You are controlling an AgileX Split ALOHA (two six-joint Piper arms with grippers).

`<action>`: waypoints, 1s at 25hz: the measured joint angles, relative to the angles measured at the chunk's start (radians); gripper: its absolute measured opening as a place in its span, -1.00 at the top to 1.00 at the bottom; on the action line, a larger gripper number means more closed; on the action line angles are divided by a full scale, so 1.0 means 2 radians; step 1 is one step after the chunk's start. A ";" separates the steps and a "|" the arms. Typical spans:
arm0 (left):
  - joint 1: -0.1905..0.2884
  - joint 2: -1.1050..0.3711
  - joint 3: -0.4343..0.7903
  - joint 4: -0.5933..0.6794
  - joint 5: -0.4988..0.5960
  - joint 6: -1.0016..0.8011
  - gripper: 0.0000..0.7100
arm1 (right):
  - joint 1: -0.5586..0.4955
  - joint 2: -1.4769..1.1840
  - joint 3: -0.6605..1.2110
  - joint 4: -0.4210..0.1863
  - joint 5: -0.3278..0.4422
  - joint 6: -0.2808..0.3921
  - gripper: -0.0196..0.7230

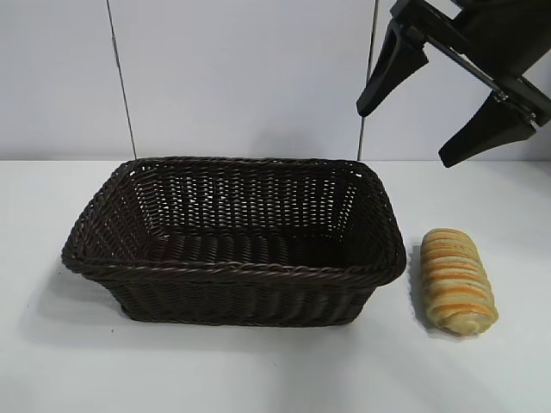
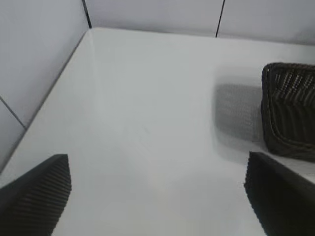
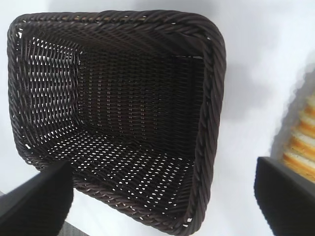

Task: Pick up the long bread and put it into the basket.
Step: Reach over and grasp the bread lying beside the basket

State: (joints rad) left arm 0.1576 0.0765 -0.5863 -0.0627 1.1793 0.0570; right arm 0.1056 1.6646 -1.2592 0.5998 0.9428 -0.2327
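Note:
The long bread's middle (image 1: 454, 274), between its two ends, is the next spot my right gripper should go down to and close on.
The long bread (image 1: 456, 280) lies on the white table just right of the basket (image 1: 232, 268), lengthwise toward the camera. Its striped edge also shows in the right wrist view (image 3: 301, 147). The basket is dark brown wicker and empty; it fills the right wrist view (image 3: 209, 123). One end of it shows in the left wrist view (image 2: 290, 113). My right gripper (image 1: 419, 129) is open and empty, high above the basket's back right corner and the bread. My left gripper (image 2: 157, 196) is open and empty above bare table beside the basket; it does not show in the exterior view.
A white wall with dark vertical seams (image 1: 120, 77) stands behind the table. The table corner and side wall show in the left wrist view (image 2: 88, 24). White tabletop (image 1: 258, 370) surrounds the basket.

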 joint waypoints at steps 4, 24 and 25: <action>-0.001 0.000 0.028 -0.001 -0.003 -0.001 -0.95 | 0.000 0.000 0.000 0.000 0.000 -0.004 -0.92; -0.024 -0.046 0.050 -0.011 -0.019 0.000 -0.95 | 0.000 0.000 -0.003 -0.026 0.005 -0.011 -0.92; -0.026 -0.046 0.051 -0.009 -0.019 0.000 -0.95 | 0.000 0.000 -0.005 -0.042 0.010 -0.011 -0.92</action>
State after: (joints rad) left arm 0.1051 -0.0163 -0.4846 -0.0814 1.1406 0.0576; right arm 0.1056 1.6646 -1.2690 0.5157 0.9623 -0.2552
